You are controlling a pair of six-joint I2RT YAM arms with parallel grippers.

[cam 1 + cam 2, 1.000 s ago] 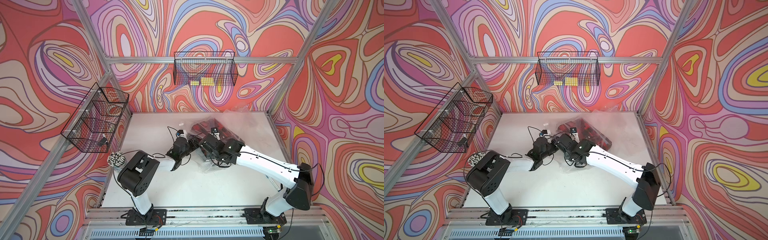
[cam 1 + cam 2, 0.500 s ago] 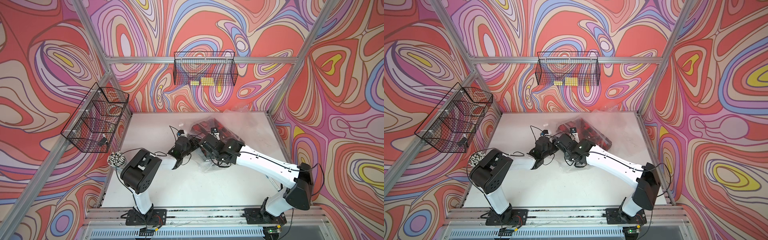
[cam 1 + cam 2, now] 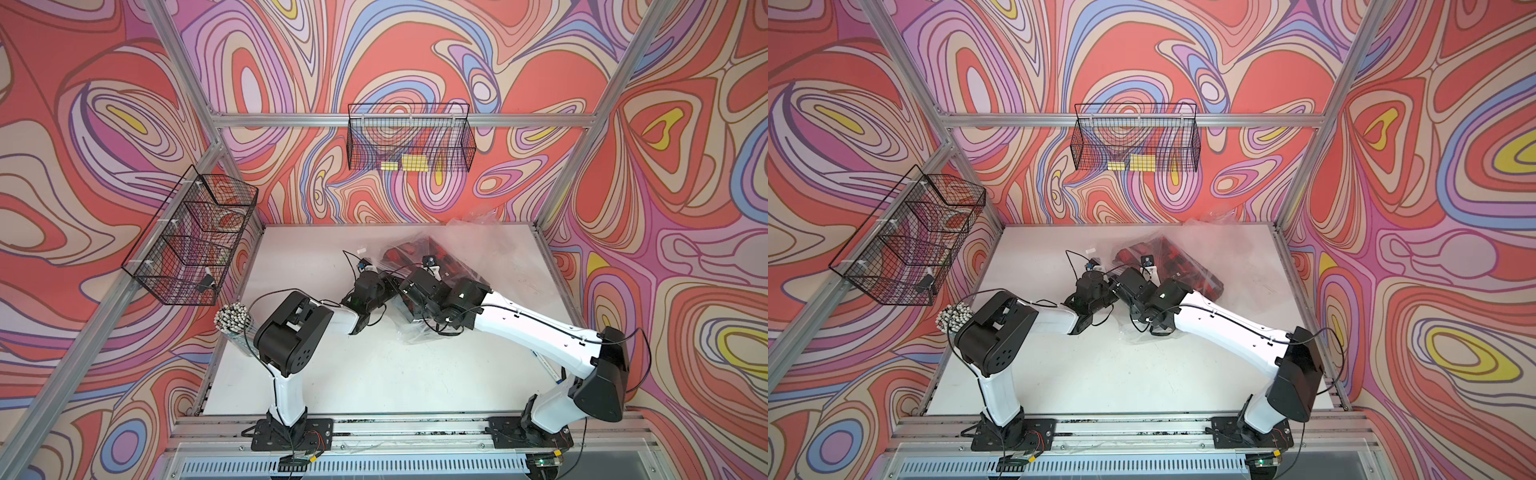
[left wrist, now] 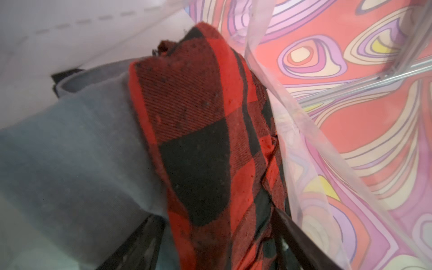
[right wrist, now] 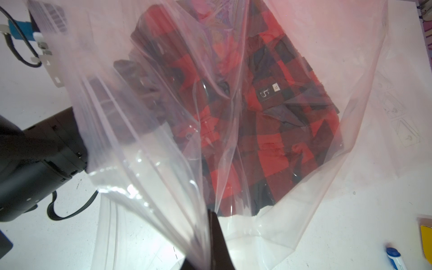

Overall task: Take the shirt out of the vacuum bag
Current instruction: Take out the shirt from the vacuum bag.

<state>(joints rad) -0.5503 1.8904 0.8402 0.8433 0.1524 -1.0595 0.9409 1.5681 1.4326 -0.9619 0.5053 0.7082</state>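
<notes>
The bag drapes over the shirt beside the robot's left gripper, so next the right gripper pulls the bag back before the left gripper takes a deeper fold (image 4: 193, 148).
The red-and-black plaid shirt (image 3: 436, 259) (image 3: 1169, 257) lies inside the clear vacuum bag (image 3: 478, 232) (image 3: 1219, 226) at the back middle of the white table. My right gripper (image 5: 210, 216) is shut on the bag's mouth edge and holds the plastic (image 5: 140, 163) up; the shirt (image 5: 257, 112) shows through it. My left gripper (image 4: 215, 214) has reached into the mouth, with a fold of the shirt (image 4: 198, 140) lying between its spread black fingers (image 4: 292, 233). In both top views the two gripper heads meet at the bag's mouth (image 3: 395, 282) (image 3: 1119, 284).
Black wire baskets hang on the back wall (image 3: 409, 141) and the left wall (image 3: 191, 241). A bundle of white-tipped rods (image 3: 232, 320) stands at the table's left edge. A blue-capped item (image 5: 395, 257) and a yellow card (image 5: 425, 236) lie near the bag.
The left arm's elbow has shifted a little right and back, pushing its gripper further into the bag mouth. The right arm and the bag have stayed put.
</notes>
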